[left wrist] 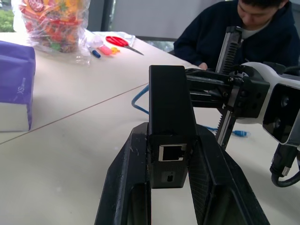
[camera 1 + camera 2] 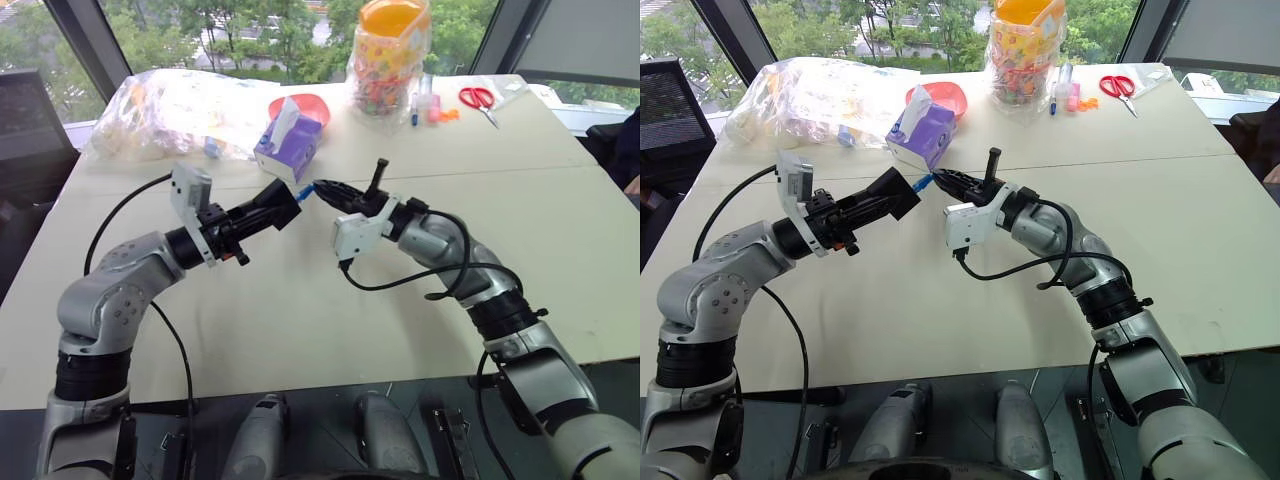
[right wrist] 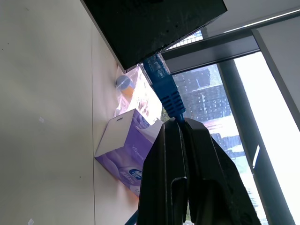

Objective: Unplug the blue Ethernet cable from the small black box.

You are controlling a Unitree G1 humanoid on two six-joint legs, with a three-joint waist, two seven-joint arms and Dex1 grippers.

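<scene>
My right gripper holds the blue cable behind its plug, so I need to open, turn my wrist and grip the plug's body (image 3: 161, 80) near the box before pulling.
My left gripper (image 2: 266, 212) is shut on the small black box (image 2: 282, 194) and holds it above the table, clamped between both fingers (image 1: 126, 173). An empty port (image 1: 172, 152) on the box faces the left wrist camera. The blue Ethernet cable's plug (image 3: 163, 86) meets the box's far edge (image 3: 154, 28). My right gripper (image 2: 318, 187) is shut on the cable just behind that plug. More of the blue cable (image 1: 138, 100) hangs behind the box, and its other plug (image 1: 239, 133) lies on the table.
Behind the grippers stands a purple tissue box (image 2: 288, 145). At the table's back are a red bowl (image 2: 305, 103), a bag of snacks (image 2: 170, 110), a candy jar (image 2: 390, 60) and red scissors (image 2: 478, 97). A person in a dark top (image 1: 253, 28) sits at the right side.
</scene>
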